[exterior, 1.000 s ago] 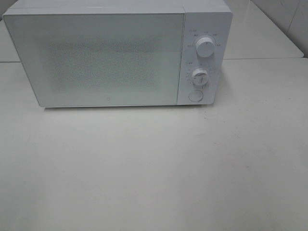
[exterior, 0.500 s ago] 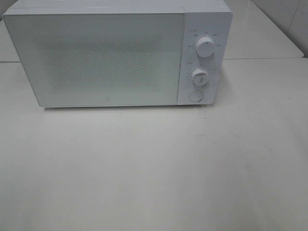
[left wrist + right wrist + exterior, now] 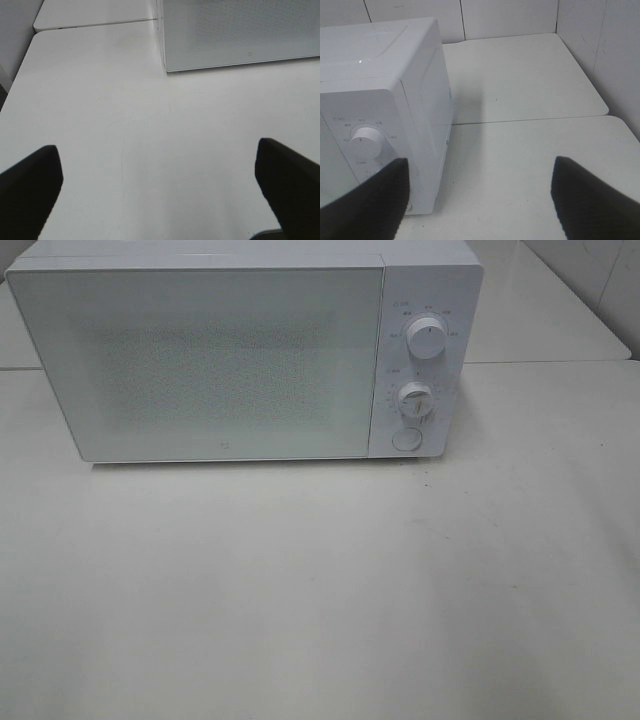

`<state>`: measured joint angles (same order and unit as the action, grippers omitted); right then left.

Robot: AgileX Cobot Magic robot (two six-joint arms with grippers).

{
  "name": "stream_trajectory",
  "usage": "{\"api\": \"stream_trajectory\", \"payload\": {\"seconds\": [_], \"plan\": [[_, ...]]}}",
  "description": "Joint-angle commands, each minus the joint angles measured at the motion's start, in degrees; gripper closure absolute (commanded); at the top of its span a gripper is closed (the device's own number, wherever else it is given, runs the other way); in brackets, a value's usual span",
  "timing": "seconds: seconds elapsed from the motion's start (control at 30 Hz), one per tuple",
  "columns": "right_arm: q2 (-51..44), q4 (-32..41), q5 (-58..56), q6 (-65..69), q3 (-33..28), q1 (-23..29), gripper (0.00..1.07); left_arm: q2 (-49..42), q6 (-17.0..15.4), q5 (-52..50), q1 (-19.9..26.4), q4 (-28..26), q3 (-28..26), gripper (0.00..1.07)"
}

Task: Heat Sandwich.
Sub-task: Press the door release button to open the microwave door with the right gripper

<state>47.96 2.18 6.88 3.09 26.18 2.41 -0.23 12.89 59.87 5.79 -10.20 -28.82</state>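
The empty fingers of my right gripper need to close in front of the microwave's round button (image 3: 407, 439) (image 3: 409, 206), below the lower knob, ready to push it.
The sandwich is out of view in every frame. A white microwave (image 3: 220, 360) stands at the back of the table with its frosted door shut. Two knobs (image 3: 427, 340) (image 3: 414, 399) and a round button (image 3: 406, 439) sit on its right panel. Neither arm shows in the high view. In the left wrist view my left gripper (image 3: 160, 192) stands wide open over bare table, in front of the microwave's lower left corner (image 3: 240, 30). In the right wrist view my right gripper (image 3: 480, 200) is open and empty beside the microwave's right side (image 3: 427, 110), near the upper knob (image 3: 366, 142).
The white table (image 3: 320, 590) stretches in front of the microwave. A second table top (image 3: 520, 75) joins behind it on the right, bounded by a tiled wall (image 3: 600, 45). The table's left edge (image 3: 20, 80) runs along a grey wall.
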Motion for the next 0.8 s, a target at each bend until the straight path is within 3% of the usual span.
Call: {"api": "stream_trajectory", "payload": {"seconds": [0.03, 0.47, 0.8], "plan": [[3.04, -0.17, 6.82, -0.34, -1.38, -0.40, 0.31, -1.26, -0.23, -0.57, 0.29, -0.29, 0.06, 0.05], [16.67, 4.24, 26.70, -2.64, -8.08, 0.46, 0.31, -1.26, -0.23, -0.57, 0.29, -0.29, 0.06, 0.05], [27.44, 17.99, 39.36, -13.98, -9.91, 12.72, 0.31, -1.26, -0.23, -0.57, 0.29, -0.29, 0.06, 0.05]]}}
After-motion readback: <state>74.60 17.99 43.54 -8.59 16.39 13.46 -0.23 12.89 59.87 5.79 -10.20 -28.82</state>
